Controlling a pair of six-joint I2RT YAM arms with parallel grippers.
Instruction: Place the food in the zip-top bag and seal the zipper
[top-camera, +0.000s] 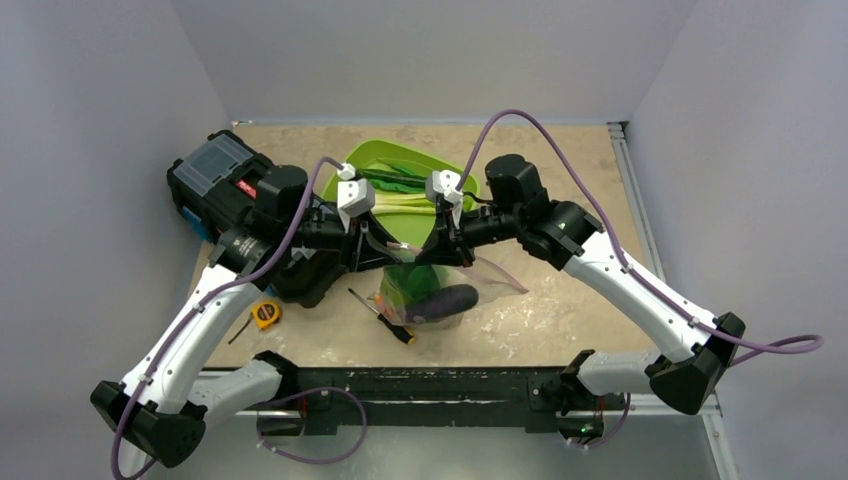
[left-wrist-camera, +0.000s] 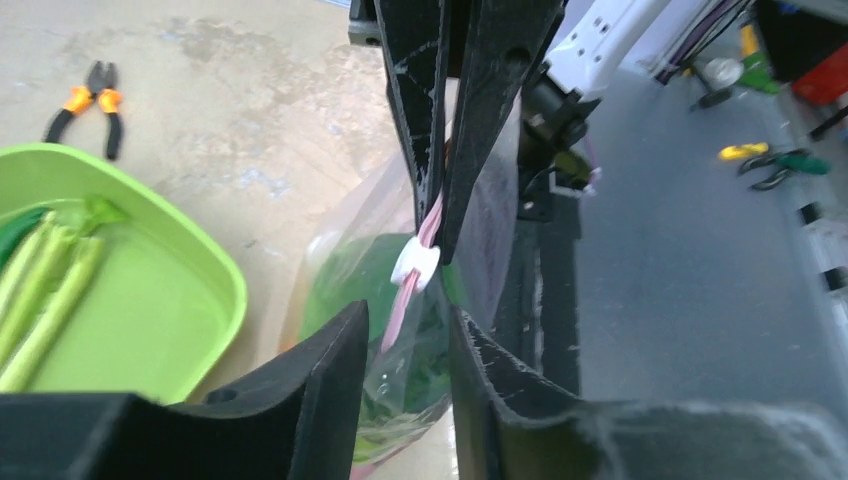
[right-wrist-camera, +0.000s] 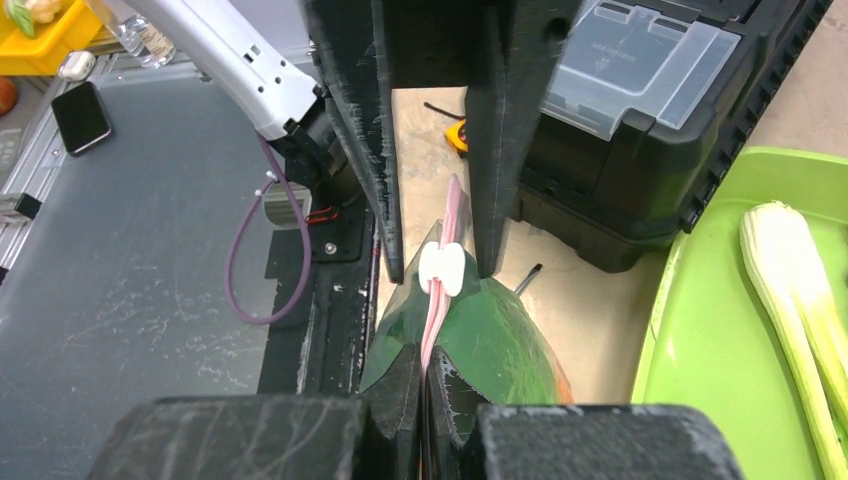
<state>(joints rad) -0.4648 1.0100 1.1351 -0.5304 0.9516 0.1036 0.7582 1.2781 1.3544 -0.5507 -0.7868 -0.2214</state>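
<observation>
The pink zipper is pinched by my right gripper behind the white slider, so my left gripper will hold the zipper's loose end while my right gripper takes the slider (right-wrist-camera: 441, 269).
The zip-top bag (top-camera: 470, 275) hangs upright mid-table, holding a purple eggplant (top-camera: 447, 299) and green food (right-wrist-camera: 500, 340). Its pink zipper (right-wrist-camera: 437, 310) runs between the two grippers and carries a white slider (right-wrist-camera: 441, 268). My right gripper (right-wrist-camera: 424, 350) is shut on the zipper strip just behind the slider. My left gripper (left-wrist-camera: 408, 312) faces it from the other side, its fingers (left-wrist-camera: 335, 375) open, with the strip (left-wrist-camera: 405, 300) and the bag's top edge loose in the gap. Celery and long dark green vegetables lie in the lime-green tray (top-camera: 345, 185).
A black toolbox (top-camera: 225, 185) with a clear lid stands at the back left, close behind the left arm. A yellow tape measure (top-camera: 265, 314) and a screwdriver (top-camera: 385, 320) lie near the front. Orange-handled pliers (left-wrist-camera: 88, 105) lie beyond the tray.
</observation>
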